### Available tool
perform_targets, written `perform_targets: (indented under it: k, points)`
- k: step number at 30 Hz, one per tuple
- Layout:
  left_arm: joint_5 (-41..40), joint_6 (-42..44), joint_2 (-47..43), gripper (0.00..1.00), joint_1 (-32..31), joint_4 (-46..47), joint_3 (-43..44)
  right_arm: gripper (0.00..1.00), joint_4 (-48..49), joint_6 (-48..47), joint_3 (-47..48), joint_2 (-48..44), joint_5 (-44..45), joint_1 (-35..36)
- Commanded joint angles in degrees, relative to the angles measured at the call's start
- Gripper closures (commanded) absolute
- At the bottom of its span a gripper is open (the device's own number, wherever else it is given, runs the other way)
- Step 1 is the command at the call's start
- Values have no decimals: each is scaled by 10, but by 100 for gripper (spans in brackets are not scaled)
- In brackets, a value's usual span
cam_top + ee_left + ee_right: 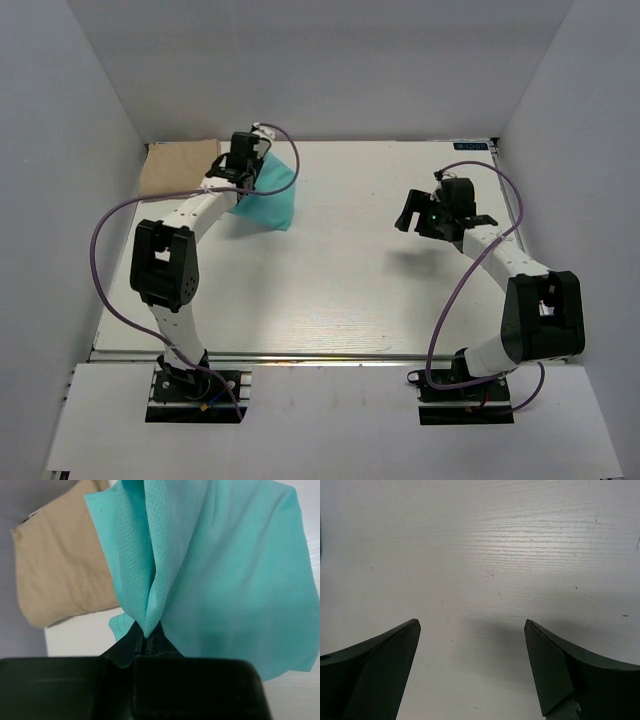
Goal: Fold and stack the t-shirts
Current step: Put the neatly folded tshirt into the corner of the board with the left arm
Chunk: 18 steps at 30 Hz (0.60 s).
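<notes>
I should release the teal-green t-shirt from my left gripper on top of the folded tan-beige t-shirt [183, 164] [69, 554], so it covers that shirt's middle.
The teal-green t-shirt [270, 200] is folded small and hangs from my left gripper [243, 160] near the table's far left. In the left wrist view the gripper [146, 636] is shut on a pinch of the teal shirt [225, 580], which drapes away from the fingers. The tan-beige t-shirt [178, 167] lies folded flat in the far left corner, just left of the teal one; it also shows in the left wrist view [60, 575]. My right gripper [422, 212] is open and empty above bare table at the right, its fingertips [405, 640] wide apart.
Grey walls close in the white table [360, 280] at the left, back and right. A purple cable loops beside each arm. The table's front edge runs just ahead of the arm bases.
</notes>
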Motion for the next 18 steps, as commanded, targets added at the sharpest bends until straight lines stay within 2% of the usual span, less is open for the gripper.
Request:
perform_targets:
  k: [1,9,14,18]
  points:
    - [21,57,-6,100,47,28,40,10,15,0,30,1,-2,-4]
    - [78,124,25,100,133,36,97,10,6,7,46,16,-3,-6]
    - [117,138,31,100,163,56,121,10,6,12,58,30,-12,-6]
    - [161,138,36,100,177,35,158,10,6,16,71,44,-27,-5]
